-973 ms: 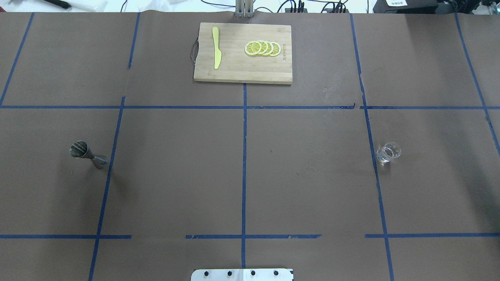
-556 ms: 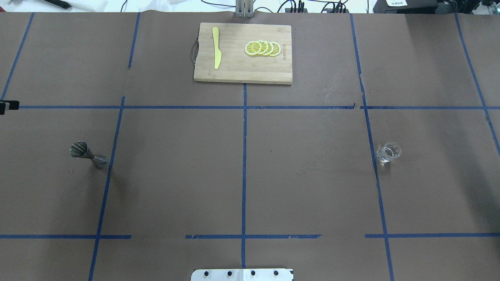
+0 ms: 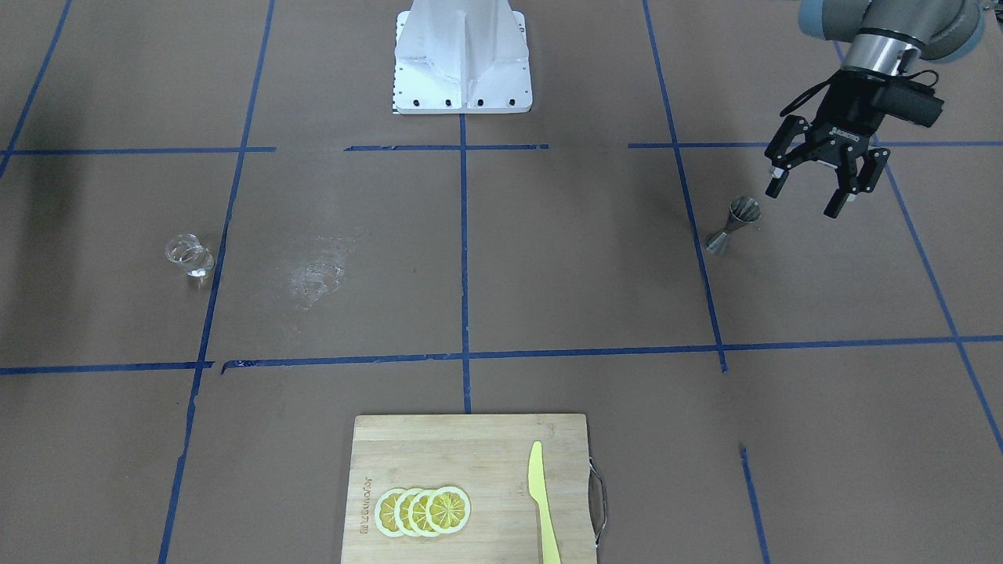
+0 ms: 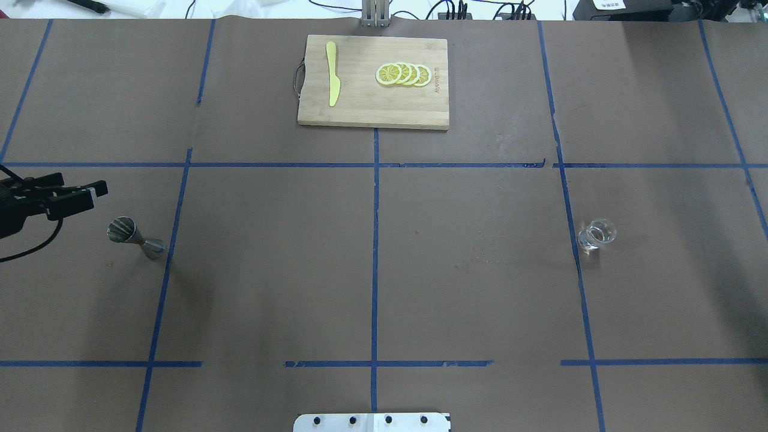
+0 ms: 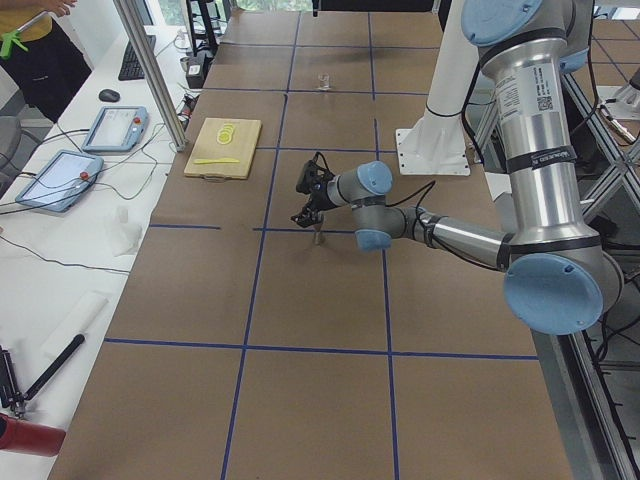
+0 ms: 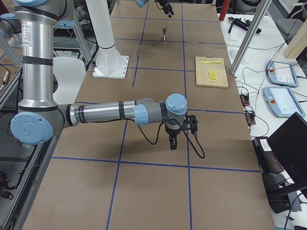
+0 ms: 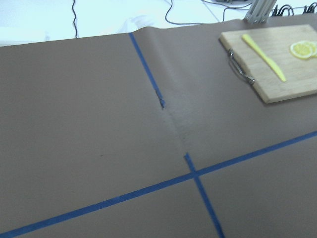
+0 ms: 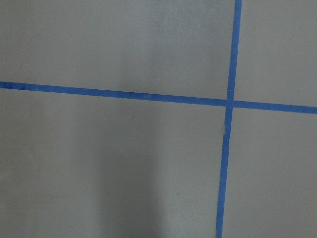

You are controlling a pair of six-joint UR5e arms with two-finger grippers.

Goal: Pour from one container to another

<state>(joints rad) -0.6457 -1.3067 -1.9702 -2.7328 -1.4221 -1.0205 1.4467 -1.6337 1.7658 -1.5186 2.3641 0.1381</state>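
The robot's left gripper will next move to the silver metal jigger's narrow middle [image 3: 728,230], just below the jigger's wide upper cup, and close there.
The clear glass cup [image 4: 597,235] stands alone on the right half of the table, also seen in the front view [image 3: 190,257]. On the left half the silver metal jigger [image 4: 135,238] stands upright near a blue tape line [image 3: 733,223]. My left gripper [image 3: 805,200] hangs open above the table just beside the jigger, apart from it, with nothing between its fingers; overhead it reaches in from the left edge [image 4: 84,183]. Only the exterior right view shows my right gripper [image 6: 172,141], open high over the table.
A wooden cutting board [image 4: 360,114] with lemon slices [image 4: 403,74] and a yellow knife [image 4: 332,73] lies at the far middle. The robot's white base [image 3: 462,55] sits at the near edge. Blue tape lines grid the brown table.
My left gripper has come into the overhead view from the left edge and moved right toward the jigger. Cup and jigger have not moved.
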